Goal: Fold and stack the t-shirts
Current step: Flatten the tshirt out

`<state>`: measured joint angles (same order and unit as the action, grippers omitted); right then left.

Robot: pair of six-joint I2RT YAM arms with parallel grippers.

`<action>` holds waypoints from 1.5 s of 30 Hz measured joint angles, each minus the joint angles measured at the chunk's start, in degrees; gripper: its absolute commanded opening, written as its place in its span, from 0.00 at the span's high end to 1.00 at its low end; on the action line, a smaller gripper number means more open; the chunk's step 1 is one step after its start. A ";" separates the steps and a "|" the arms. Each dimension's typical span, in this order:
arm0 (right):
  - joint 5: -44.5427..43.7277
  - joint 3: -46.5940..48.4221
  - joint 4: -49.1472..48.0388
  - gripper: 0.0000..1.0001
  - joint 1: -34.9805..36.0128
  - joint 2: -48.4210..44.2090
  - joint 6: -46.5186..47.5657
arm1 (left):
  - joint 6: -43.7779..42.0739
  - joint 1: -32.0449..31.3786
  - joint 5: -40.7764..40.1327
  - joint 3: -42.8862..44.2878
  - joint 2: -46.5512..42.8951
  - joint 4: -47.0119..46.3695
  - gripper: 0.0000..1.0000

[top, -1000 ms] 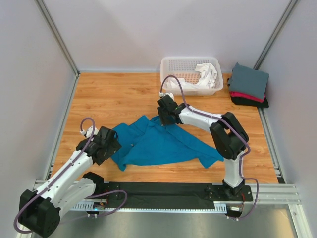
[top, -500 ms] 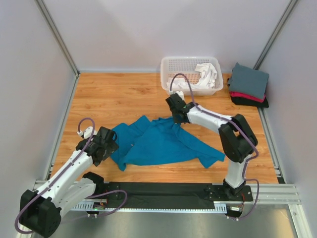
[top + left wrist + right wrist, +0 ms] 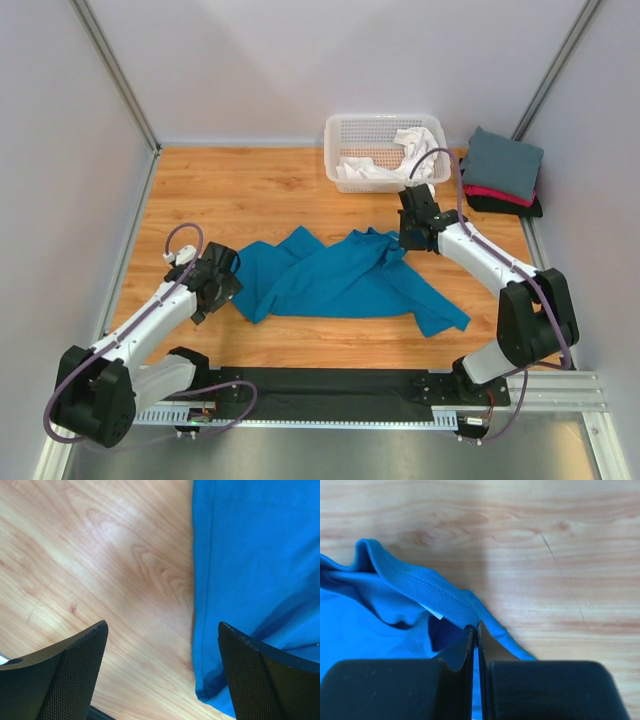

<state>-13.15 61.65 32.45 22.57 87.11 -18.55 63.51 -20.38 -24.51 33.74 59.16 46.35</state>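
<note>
Next, the left gripper closes on the far hem corner (image 3: 239,255) (image 3: 201,484) of the teal-blue t-shirt, at the opposite end from the collar.
A teal-blue t-shirt (image 3: 345,282) lies crumpled across the middle of the wooden table (image 3: 240,195). My right gripper (image 3: 401,240) is shut on its ribbed collar (image 3: 432,594), at the shirt's far right end. A white neck label (image 3: 435,613) shows just under the collar band. My left gripper (image 3: 228,288) stands open and low at the shirt's left edge. In the left wrist view the shirt's hem corner (image 3: 212,687) lies between the fingers (image 3: 75,672), close to the right one. Slate-grey (image 3: 503,160), red-pink (image 3: 497,193) and black (image 3: 515,208) t-shirts sit folded in a stack at the back right.
A white lattice basket (image 3: 372,126) stands at the back, with a white t-shirt (image 3: 400,160) lying inside it. Grey walls close in the table on three sides. A black mounting rail (image 3: 330,385) runs along the near edge.
My right gripper has shut on the collar and moved right, dragging the teal-blue shirt with it. My left gripper has shifted slightly toward the far side and stayed open.
</note>
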 measured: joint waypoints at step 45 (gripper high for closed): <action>4.79 -13.53 10.43 0.99 -14.58 -15.61 -8.87 | -5.66 4.57 2.86 7.43 26.27 -29.03 1.00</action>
<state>-8.36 48.12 42.87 7.99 71.50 -27.42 57.84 -15.81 -21.65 41.17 85.43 17.32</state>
